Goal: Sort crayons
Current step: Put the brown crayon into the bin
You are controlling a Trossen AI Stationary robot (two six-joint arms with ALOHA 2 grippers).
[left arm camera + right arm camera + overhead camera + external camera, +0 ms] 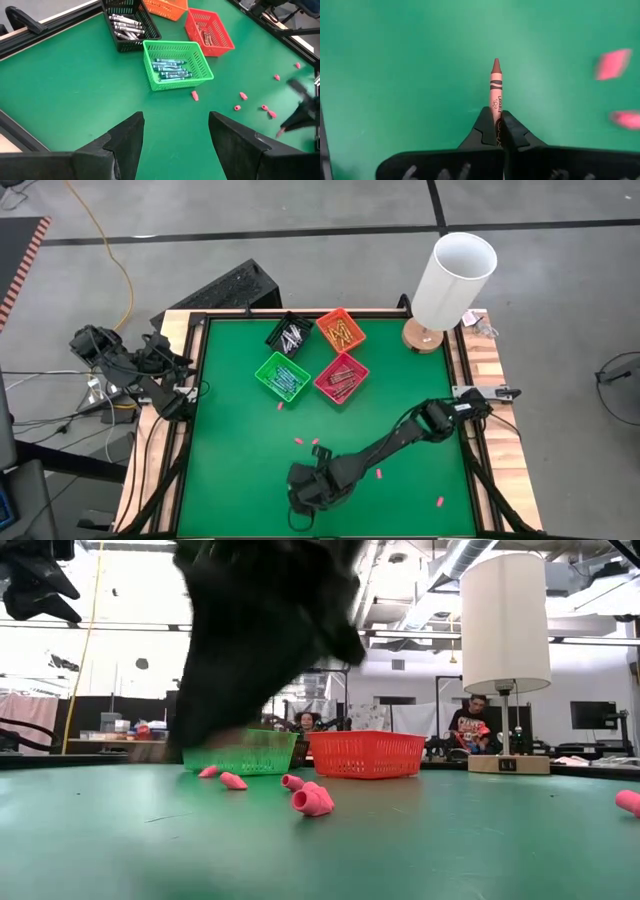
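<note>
My right gripper has the brown-red crayon. It will drop it among the other brown-red crayons in the red bin [342, 382].
My right gripper [498, 117] is shut on one brown-red crayon [496, 85] over the near middle of the green mat [240, 450]; in the high view the gripper [305, 495] is a dark mass that hides the crayon. Other crayons lie sorted in four small bins: grey-white in the black bin [290, 333], yellow-orange in the orange bin [340, 330], blue-teal in the green bin [175, 67], brown-red in the red bin [342, 377]. My left gripper [176, 135] waits open at the table's left edge, holding nothing. My right gripper pinches the crayon around its middle [497, 111] between its two fingertips. The fingers lie along the crayon, slanting down toward the mat. The crayon sticks straight out past the fingertips, pointed tip [496, 62] leading. Whether the tip touches the mat does not show.
Several tiny pink bits [300, 442] lie scattered on the mat around the right gripper and toward the near right [440, 501]. A white-shaded lamp [450, 280] stands at the far right corner. People sit in the room behind the table [470, 725].
</note>
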